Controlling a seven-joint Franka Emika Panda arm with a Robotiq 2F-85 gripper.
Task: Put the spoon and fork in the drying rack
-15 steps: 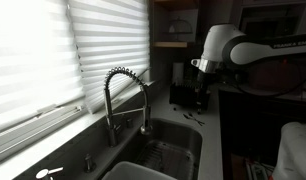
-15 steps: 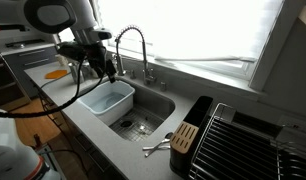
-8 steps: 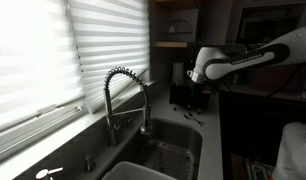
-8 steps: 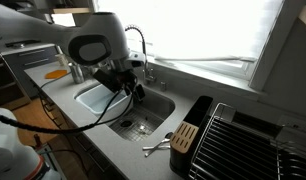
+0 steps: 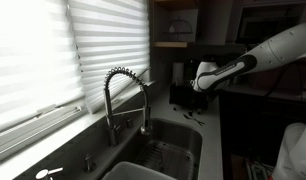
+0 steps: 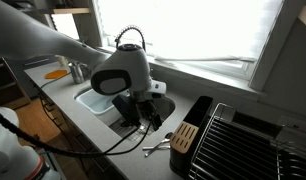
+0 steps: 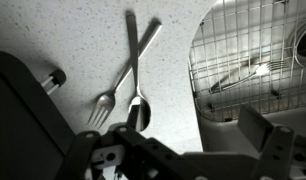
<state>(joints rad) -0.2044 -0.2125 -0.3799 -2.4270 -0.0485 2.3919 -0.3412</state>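
Next, my gripper closes at the crossing point (image 5: 194,117) (image 7: 135,61) of the spoon's and fork's handles and takes hold of both of them together.
A metal fork (image 7: 115,85) and spoon (image 7: 135,75) lie crossed on the speckled counter, between the sink and the black drying rack (image 6: 243,140). Both also show in an exterior view (image 6: 157,147). My gripper (image 7: 193,140) hangs above the counter's edge by the sink, open and empty, with the spoon's bowl just under its left finger. In an exterior view the gripper (image 6: 151,118) is over the sink's near corner, a short way from the utensils. The rack shows dark behind the gripper (image 5: 199,92) in an exterior view (image 5: 181,95).
The sink basin with its pale metal grid (image 7: 255,55) lies to the right in the wrist view. A white tub (image 6: 93,100) sits in the sink's far side. The coiled faucet (image 6: 133,40) stands behind. A black utensil holder (image 6: 185,137) stands at the rack's front.
The arm has swung from above the white tub across the sink towards the rack, and the gripper has come down close to the fork and spoon.
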